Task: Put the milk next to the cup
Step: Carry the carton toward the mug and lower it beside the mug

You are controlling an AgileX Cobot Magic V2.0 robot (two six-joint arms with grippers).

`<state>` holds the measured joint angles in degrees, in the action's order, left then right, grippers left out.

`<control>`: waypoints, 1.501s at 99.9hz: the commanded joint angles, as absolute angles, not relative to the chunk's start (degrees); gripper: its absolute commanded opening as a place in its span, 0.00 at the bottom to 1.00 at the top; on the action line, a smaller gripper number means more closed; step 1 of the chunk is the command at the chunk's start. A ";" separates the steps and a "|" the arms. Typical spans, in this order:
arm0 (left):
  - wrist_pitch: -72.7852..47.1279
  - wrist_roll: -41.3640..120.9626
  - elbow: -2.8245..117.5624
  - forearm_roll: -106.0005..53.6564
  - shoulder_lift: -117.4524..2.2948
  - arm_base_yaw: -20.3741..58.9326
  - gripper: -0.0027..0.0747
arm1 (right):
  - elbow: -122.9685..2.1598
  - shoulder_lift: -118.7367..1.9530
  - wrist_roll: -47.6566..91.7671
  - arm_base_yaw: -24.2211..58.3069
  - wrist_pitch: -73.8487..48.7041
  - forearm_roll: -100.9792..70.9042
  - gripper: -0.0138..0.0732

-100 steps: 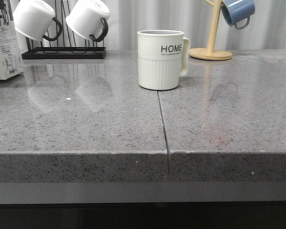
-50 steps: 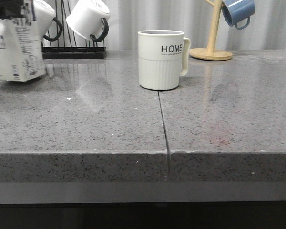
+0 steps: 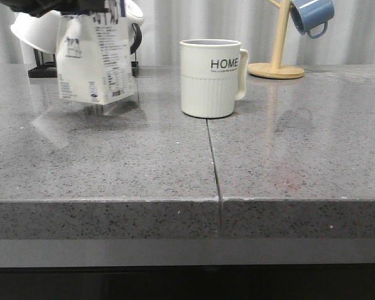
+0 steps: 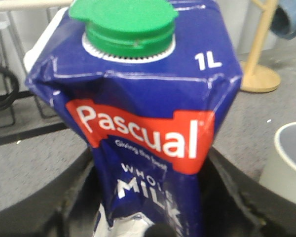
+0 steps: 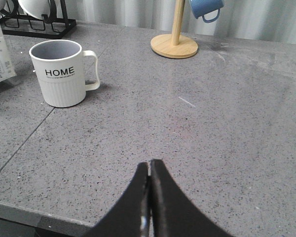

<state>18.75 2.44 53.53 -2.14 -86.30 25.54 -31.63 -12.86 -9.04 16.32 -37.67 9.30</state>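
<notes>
I will use my left gripper to set the milk free on the counter (image 3: 144, 105), close by the side of the cup that is opposite the cup's handle.
The milk carton (image 3: 95, 59) hangs tilted just above the counter, left of the cup and apart from it. In the left wrist view the milk (image 4: 148, 123) shows its dark blue top, green cap and "WHOLE MILK" text. My left gripper (image 4: 150, 197) is shut on the milk, its black fingers (image 4: 79, 197) on both sides. The cream ribbed "HOME" cup (image 3: 211, 78) stands upright at mid-counter; it also shows in the right wrist view (image 5: 61, 73). My right gripper (image 5: 149, 168) is shut and empty, high over the counter's front, well right of the cup.
A black rack (image 3: 40, 70) with white mugs (image 3: 34, 31) stands behind the milk at the back left. A wooden mug tree (image 3: 276, 62) with a blue mug (image 3: 311, 15) stands at the back right. A seam (image 3: 214, 169) runs from the cup to the counter's front edge.
The milk carton has moved right from the far left edge toward the cup, lifted off the counter and tilted. The cup and right gripper have not moved.
</notes>
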 commanded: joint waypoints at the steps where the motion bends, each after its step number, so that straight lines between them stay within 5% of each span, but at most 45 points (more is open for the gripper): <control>1: 26.48 2.35 55.57 -4.07 -83.67 26.82 0.21 | -33.18 -13.44 -8.90 16.04 -33.48 9.77 0.10; 80: 26.79 2.98 62.20 -4.46 -93.80 30.95 0.23 | -33.18 -13.44 -8.90 16.04 -33.48 9.77 0.10; 90: 26.79 2.98 62.20 -4.46 -93.80 30.95 0.37 | -33.18 -13.44 -8.90 16.04 -33.48 9.77 0.10; 102: 25.95 2.98 62.20 -4.46 -93.67 30.95 0.74 | -33.18 -13.44 -8.90 16.04 -33.48 9.77 0.10; 109: 24.26 2.98 62.20 -4.46 -93.55 30.95 0.88 | -33.18 -13.44 -8.90 16.04 -33.48 9.77 0.10; 150: 14.41 2.98 61.07 -1.54 -86.93 30.95 0.89 | -33.18 -13.44 -8.90 16.04 -33.48 9.77 0.10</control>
<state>10.83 3.18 60.16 -2.17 -91.76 30.62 -31.63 -12.86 -9.04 16.32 -37.67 9.27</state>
